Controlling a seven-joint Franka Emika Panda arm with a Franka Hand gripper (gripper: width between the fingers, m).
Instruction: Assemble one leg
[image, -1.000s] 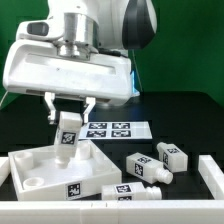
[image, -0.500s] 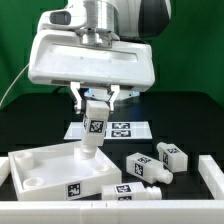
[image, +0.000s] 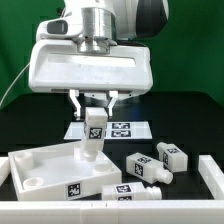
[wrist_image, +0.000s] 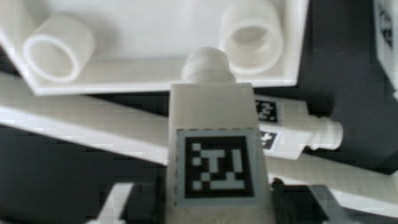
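Note:
My gripper has the leg upright above the panel's front corner socket (image: 98, 169) (wrist_image: 253, 38) beside the loose legs. I will lower the leg into the socket next, then let go of it there.
My gripper (image: 94, 103) is shut on a leg (image: 93, 133), a white post with a black-and-white tag, held upright with its narrow end down over the front right corner of the large white tray-like panel (image: 40, 160). In the wrist view the leg (wrist_image: 217, 140) points toward a round socket (wrist_image: 253, 38) in the panel (wrist_image: 143, 25); its tip sits just short of that socket. The fingers (wrist_image: 125, 205) flank the leg. Three more legs (image: 170, 153) lie on the table on the exterior view's right.
The marker board (image: 125, 128) lies behind the panel. A white rail (image: 213, 178) runs along the exterior view's right and front edge. Loose legs (wrist_image: 294, 125) lie close beside the panel.
The gripper has carried the leg toward the exterior view's right, then lowered it slightly over the panel's front right corner. The leg now hangs upright rather than tilted.

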